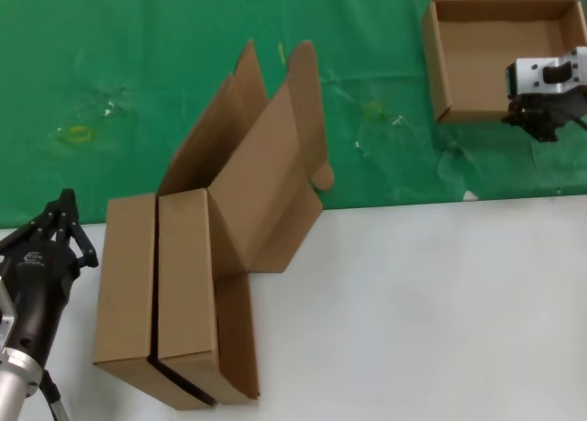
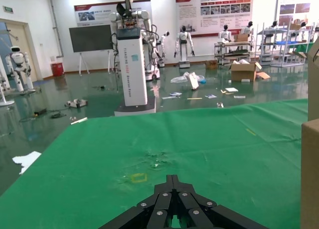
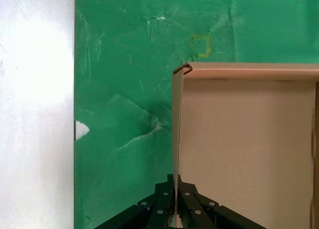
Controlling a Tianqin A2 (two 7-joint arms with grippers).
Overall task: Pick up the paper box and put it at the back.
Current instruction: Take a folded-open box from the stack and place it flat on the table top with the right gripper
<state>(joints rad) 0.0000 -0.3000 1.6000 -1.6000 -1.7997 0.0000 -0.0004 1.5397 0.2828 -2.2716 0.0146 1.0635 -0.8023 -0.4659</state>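
Observation:
The paper box will go down from my right gripper onto the green cloth [image 3: 184,161], and I should set it just behind the cloth's small white notch.
The paper box [image 1: 500,59] lies open at the far right over the green cloth [image 1: 138,72], and I cannot tell whether it rests on it. My right gripper [image 1: 541,118] is shut on the box's near wall. In the right wrist view the fingertips [image 3: 175,181] pinch that thin wall [image 3: 176,124], with the box's inside [image 3: 244,149] on one side and cloth [image 3: 124,64] on the other. My left gripper [image 1: 64,201] is shut and empty at the front left, and its wrist view [image 2: 172,179] looks out over the cloth [image 2: 199,139].
Two more cardboard boxes [image 1: 128,283] [image 1: 188,293] stand side by side on the white tabletop [image 1: 413,302], just right of my left gripper. Their open lids [image 1: 266,182] rise over the cloth's edge. One box's edge shows in the left wrist view [image 2: 310,174].

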